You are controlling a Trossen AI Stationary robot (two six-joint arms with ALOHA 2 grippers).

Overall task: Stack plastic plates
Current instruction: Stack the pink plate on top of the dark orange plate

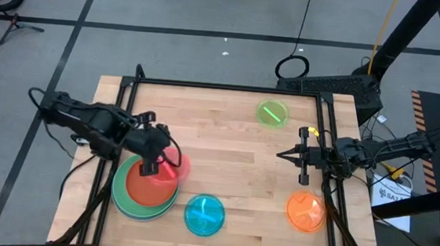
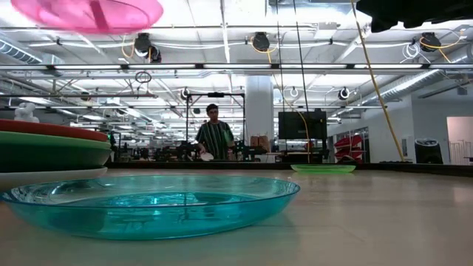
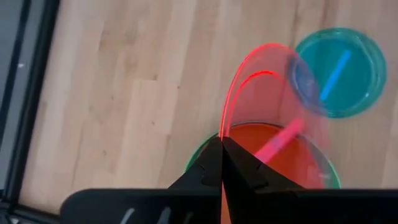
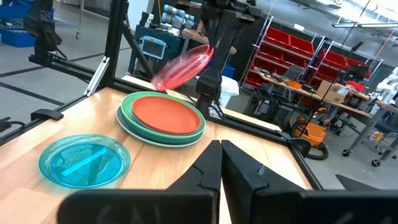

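I should release the pink plate from my left gripper in the middle of the red-orange plate [image 1: 151, 185] [image 3: 266, 188], on top of the stack. The pink plate is now held above that stack.
My left gripper [image 1: 152, 165] is shut on a small translucent pink plate [image 1: 174, 166] above a stack [image 1: 145, 189] at the table's near left. The stack has a red-orange plate [image 4: 166, 113] on top, a green plate [image 4: 134, 112] under it and a pale one at the bottom. A cyan plate [image 1: 204, 214] lies flat to the right of the stack. A lime plate [image 1: 272, 113] lies at the far right and an orange one [image 1: 305, 211] at the near right. My right gripper [image 1: 284, 155] waits shut above the table's right side. My left gripper pinches the pink plate's rim [image 3: 222, 134] between its two fingers, which slant steeply down from above. The plate [image 4: 181, 67] is lifted clear of the stack and sticks out tilted from the fingers, over the red-orange plate [image 3: 280, 162].
Black frame rails [image 1: 132, 92] run along the table's left, far and right edges. Bare wood lies in the table's middle [image 1: 225, 155]. In the low view a person [image 2: 214, 137] stands in the room far behind the table.
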